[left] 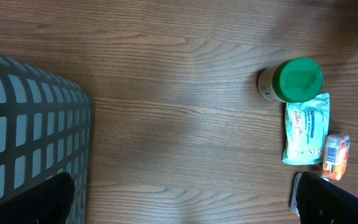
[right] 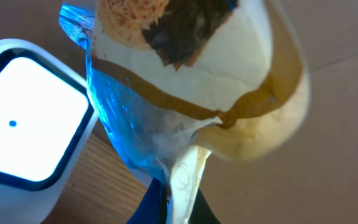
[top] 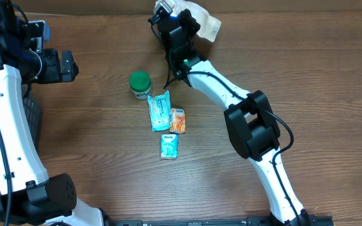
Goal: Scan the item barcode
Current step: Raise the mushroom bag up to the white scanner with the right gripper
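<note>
The robot's right gripper should set the snack packet down on bare wood [top: 285,121] next to the black elbow of its arm, away from the orange packet.
My right gripper [right: 182,202] is shut on a cream and brown mushroom bag [right: 216,74]. The bag hangs just to the right of the white scanner [right: 27,121], whose window glows white. From above, the right gripper [top: 171,28] and the bag [top: 201,22] are at the table's far edge; no barcode shows on the bag in any view. My left gripper [left: 185,208] stands wide open over bare wood, with nothing between its fingers. It is well to the left of the items on the table.
On the table lie a green-lidded jar [top: 140,83], a teal wipes packet [top: 159,111], a small orange packet [top: 178,120] and a smaller teal packet [top: 169,145]. A grey mesh basket [left: 23,137] stands at the left edge.
</note>
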`<state>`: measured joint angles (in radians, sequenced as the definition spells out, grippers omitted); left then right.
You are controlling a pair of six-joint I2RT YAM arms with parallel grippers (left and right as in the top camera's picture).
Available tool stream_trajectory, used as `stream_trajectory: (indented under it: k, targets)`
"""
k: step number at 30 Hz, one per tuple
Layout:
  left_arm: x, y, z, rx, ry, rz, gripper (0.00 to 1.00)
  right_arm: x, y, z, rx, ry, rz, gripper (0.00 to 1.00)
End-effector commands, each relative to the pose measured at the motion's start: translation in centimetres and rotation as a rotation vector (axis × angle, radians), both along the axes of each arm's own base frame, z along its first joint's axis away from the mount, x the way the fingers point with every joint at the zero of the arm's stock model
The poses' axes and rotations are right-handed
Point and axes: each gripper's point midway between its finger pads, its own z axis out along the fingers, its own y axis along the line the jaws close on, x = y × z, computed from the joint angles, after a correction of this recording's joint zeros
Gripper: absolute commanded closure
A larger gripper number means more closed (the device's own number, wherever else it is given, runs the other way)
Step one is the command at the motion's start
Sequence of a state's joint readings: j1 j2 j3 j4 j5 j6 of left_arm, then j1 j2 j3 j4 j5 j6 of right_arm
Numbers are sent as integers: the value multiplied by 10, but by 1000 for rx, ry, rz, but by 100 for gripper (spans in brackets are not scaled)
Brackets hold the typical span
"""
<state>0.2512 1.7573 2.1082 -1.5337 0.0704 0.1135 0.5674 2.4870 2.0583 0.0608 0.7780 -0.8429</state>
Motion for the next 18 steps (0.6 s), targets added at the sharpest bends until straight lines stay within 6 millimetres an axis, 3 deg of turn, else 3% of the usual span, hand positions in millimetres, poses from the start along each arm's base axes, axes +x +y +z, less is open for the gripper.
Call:
stream_trajectory:
  k: [1, 13, 18]
  targets:
    - [0, 2, 1, 12, -3, -14, 1, -4, 1, 17, -11, -40, -35, 96]
    - [0, 2, 1, 12, -3, -14, 0, -16, 4, 17, -46, -38, -97, 96]
    - [0, 2, 1, 12, -3, -14, 0, -27, -10, 46, -9, -143, -236, 96]
